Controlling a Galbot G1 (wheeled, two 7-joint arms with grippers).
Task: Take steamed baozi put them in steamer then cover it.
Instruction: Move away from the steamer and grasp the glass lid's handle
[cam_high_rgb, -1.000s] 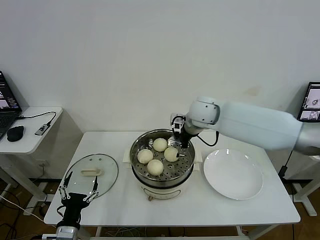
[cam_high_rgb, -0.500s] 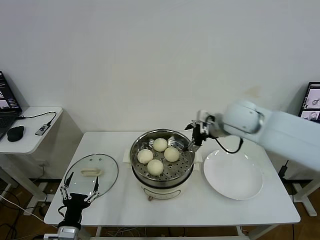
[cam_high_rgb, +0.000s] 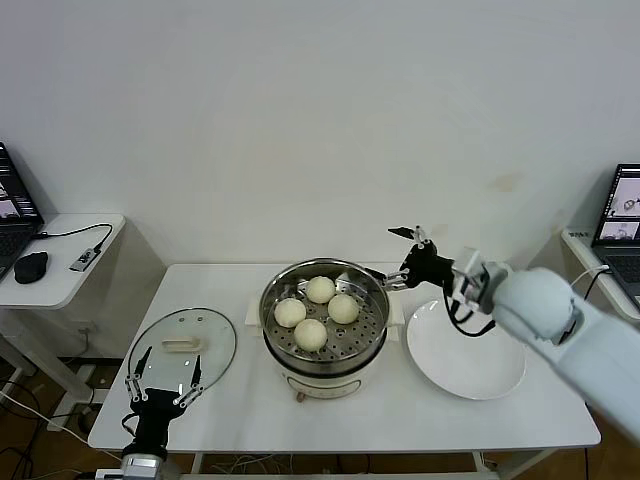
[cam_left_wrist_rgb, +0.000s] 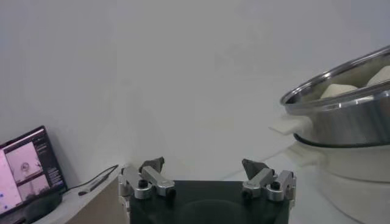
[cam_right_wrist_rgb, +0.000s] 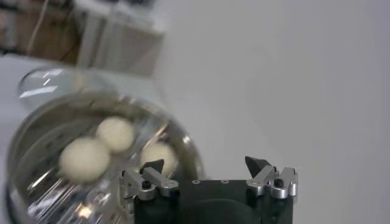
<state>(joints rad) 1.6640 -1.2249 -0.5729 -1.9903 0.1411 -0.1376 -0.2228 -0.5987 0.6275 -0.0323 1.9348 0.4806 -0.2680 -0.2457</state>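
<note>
The steamer needs covering. Next, my left gripper will move to the cream handle (cam_high_rgb: 179, 344) on top of the glass cover and close there.
Several off-white baozi (cam_high_rgb: 320, 289) lie in the shiny steamer (cam_high_rgb: 372, 335) at the table's middle. My right gripper (cam_high_rgb: 405, 256) is open and empty, raised just right of the steamer's rim, between it and the plate. Its wrist view shows the gripper (cam_right_wrist_rgb: 205, 167), three baozi (cam_right_wrist_rgb: 84, 159) in the steamer (cam_right_wrist_rgb: 189, 152) and the cover (cam_right_wrist_rgb: 42, 85) beyond. The glass cover (cam_high_rgb: 215, 345) with its cream handle (cam_high_rgb: 181, 346) lies flat on the table, left of the steamer. My left gripper (cam_high_rgb: 163, 385) is open and empty at the cover's near edge. Its wrist view shows that gripper (cam_left_wrist_rgb: 203, 165) and the steamer (cam_left_wrist_rgb: 341, 115).
A flat white plate (cam_high_rgb: 466, 347) lies right of the steamer, under my right forearm. A side table (cam_high_rgb: 60, 262) with a mouse and a laptop stands at the left. Another laptop (cam_high_rgb: 622, 205) stands at the far right.
My right gripper has drawn back from over the steamer to the right, empty, and its arm has swung out over the plate. The baozi stay in the steamer. The left gripper has hardly moved.
</note>
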